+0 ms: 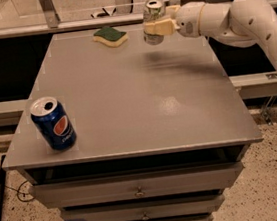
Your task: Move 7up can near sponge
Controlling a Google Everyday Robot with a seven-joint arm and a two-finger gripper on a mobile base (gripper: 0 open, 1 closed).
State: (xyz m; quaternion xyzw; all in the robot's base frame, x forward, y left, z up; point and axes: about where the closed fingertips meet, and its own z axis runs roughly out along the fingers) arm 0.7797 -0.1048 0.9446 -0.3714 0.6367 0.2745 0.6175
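I will release the 7up can on the table [132, 44] beside the sponge's end nearest my arm.
The 7up can [152, 11], silver with a silver top, is held upright above the far part of the grey table [127, 99]. My gripper [156, 28] comes in from the right and is shut on the can's middle. The can hangs clear of the tabletop and casts a shadow below it. The sponge [111, 36], dark green on top with a yellow base, lies flat at the far edge of the table, a short way left of the can.
A dark blue Pepsi can [53, 123] stands at the near left corner of the table. My white arm [238, 17] reaches over the table's right far corner. Drawers [138, 190] sit under the tabletop. A rail runs behind the table.
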